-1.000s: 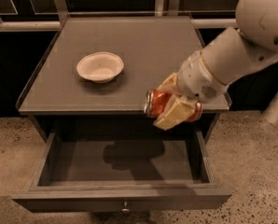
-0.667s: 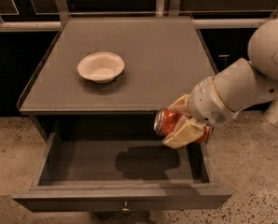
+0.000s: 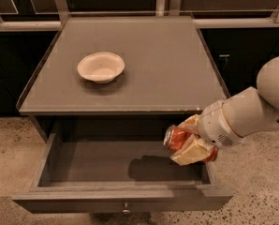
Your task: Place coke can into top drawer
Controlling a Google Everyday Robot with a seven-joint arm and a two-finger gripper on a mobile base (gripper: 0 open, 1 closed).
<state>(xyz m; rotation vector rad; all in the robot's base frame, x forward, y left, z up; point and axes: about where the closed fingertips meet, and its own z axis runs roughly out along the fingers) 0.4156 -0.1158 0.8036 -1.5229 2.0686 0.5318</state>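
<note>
Next, my gripper releases the coke can, now held above the open drawer, on the bottom of the dark drawer, close to the side [image 3: 176, 161] nearest my arm.
The red coke can [image 3: 176, 138] lies on its side in my gripper [image 3: 190, 142], silver end pointing left. The gripper is shut on the can, with one cream finger above it and one below. It holds the can above the right end of the open top drawer [image 3: 121, 198], just below the tabletop's front edge. The drawer is pulled out, its dark inside bare, with the can's shadow on the floor of it. A small round knob [image 3: 126, 209] sits on its front panel.
A cream bowl [image 3: 100, 67] stands on the grey tabletop [image 3: 167, 64] left of centre. Dark cabinets and metal rails run behind the table. Speckled floor lies on both sides. My white arm [image 3: 252, 109] comes in from the right.
My gripper with the can has moved down and right, from the tabletop's front edge to over the right part of the open drawer.
</note>
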